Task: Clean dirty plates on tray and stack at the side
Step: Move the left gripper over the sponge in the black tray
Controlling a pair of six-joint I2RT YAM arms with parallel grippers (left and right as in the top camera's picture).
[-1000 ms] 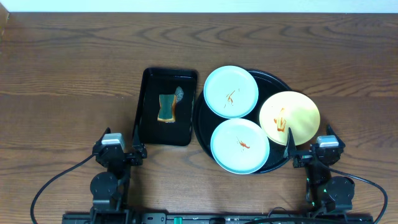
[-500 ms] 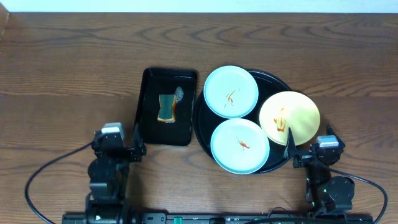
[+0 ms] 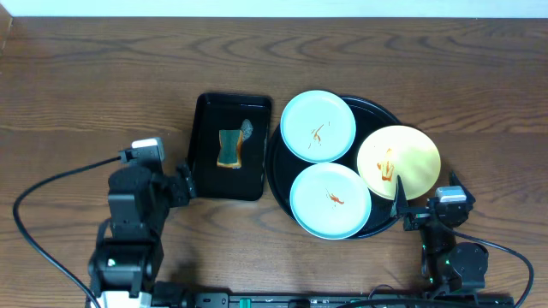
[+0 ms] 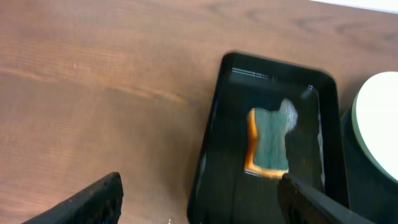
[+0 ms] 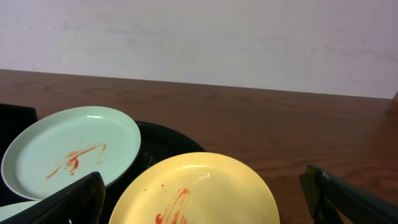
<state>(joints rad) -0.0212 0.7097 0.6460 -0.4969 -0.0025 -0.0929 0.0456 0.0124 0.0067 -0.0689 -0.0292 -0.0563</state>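
Observation:
The sponge is in the rectangular black tray. I need to close my left gripper on the middle of the green side (image 3: pixel 229 148) (image 4: pixel 271 139) of that sponge.
Three dirty plates lie on the round black tray (image 3: pixel 378 106): a mint-blue one (image 3: pixel 318 126) at the back, a mint-blue one (image 3: pixel 330 200) at the front, and a yellow one (image 3: pixel 398 161) on the right, overhanging the rim. All have orange-red smears. My left gripper (image 3: pixel 182 188) is open and empty by the near left corner of the rectangular tray (image 3: pixel 205 162). My right gripper (image 3: pixel 425 199) is open and empty just in front of the yellow plate (image 5: pixel 205 186). The right wrist view also shows the back mint-blue plate (image 5: pixel 68 152).
The rectangular black tray (image 4: pixel 214 124) holds a green-and-orange sponge (image 4: pixel 268 142), which also shows in the overhead view (image 3: pixel 229 148). Dark-brown tabletop (image 3: pixel 488 103) spreads to the right and behind the round tray, and to the far left.
My left arm has lifted and moved forward toward the rectangular tray's near left corner. The right arm and the plates have not moved.

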